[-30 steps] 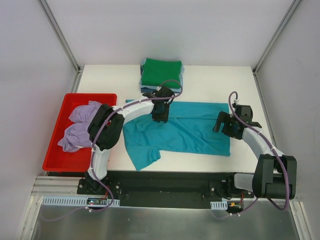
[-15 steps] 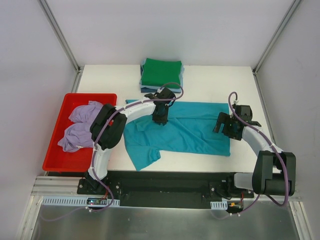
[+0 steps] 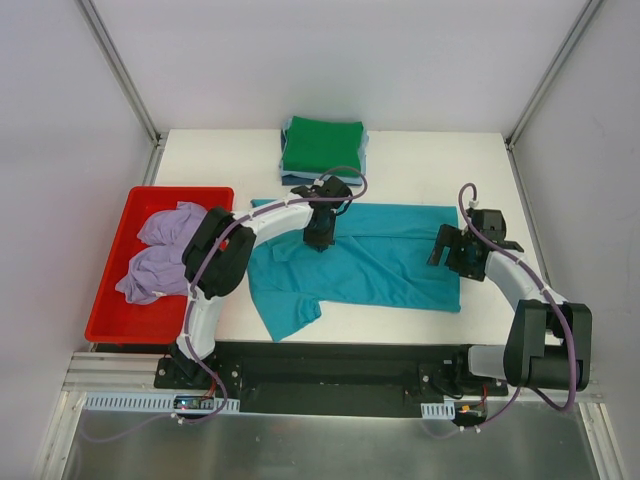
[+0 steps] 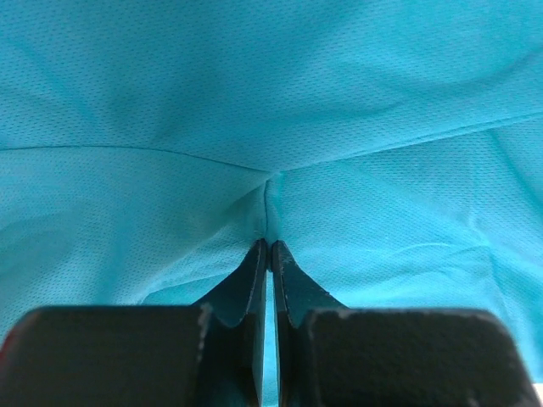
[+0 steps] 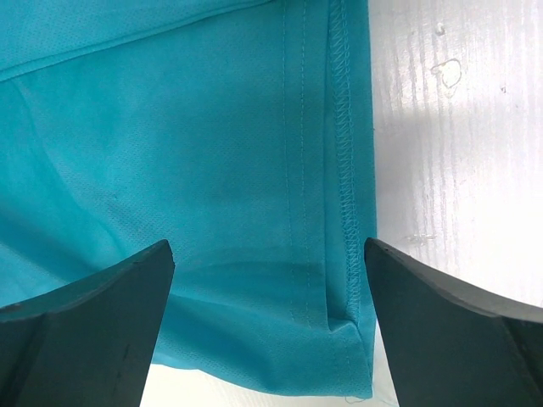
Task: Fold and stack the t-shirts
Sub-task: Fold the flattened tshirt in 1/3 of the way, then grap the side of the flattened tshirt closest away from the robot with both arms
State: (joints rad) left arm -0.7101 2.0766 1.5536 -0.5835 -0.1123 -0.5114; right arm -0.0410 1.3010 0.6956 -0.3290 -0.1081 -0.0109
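Observation:
My right gripper is to move toward the table's near edge next and close on the near hem corner (image 3: 457, 309) (image 5: 365, 390) of the teal t-shirt.
A teal t-shirt (image 3: 380, 262) lies spread on the white table, one sleeve hanging toward the near edge. My left gripper (image 3: 318, 240) is shut, pinching a fold of its upper left part; in the left wrist view the fabric (image 4: 339, 127) puckers at the closed fingertips (image 4: 269, 248). My right gripper (image 3: 447, 256) is open over the shirt's right hem; in the right wrist view the stitched hem (image 5: 344, 170) lies between the spread fingers (image 5: 93, 305). A stack of folded shirts with a green one (image 3: 322, 146) on top sits at the back. A lavender shirt (image 3: 160, 250) lies bunched in the tray.
A red plastic tray (image 3: 115, 300) stands at the left edge of the table (image 3: 430, 160). Grey walls and metal frame posts enclose the table at the back and sides.
The left gripper has shifted slightly forward, toward the near edge, on the teal shirt. The right gripper has barely moved.

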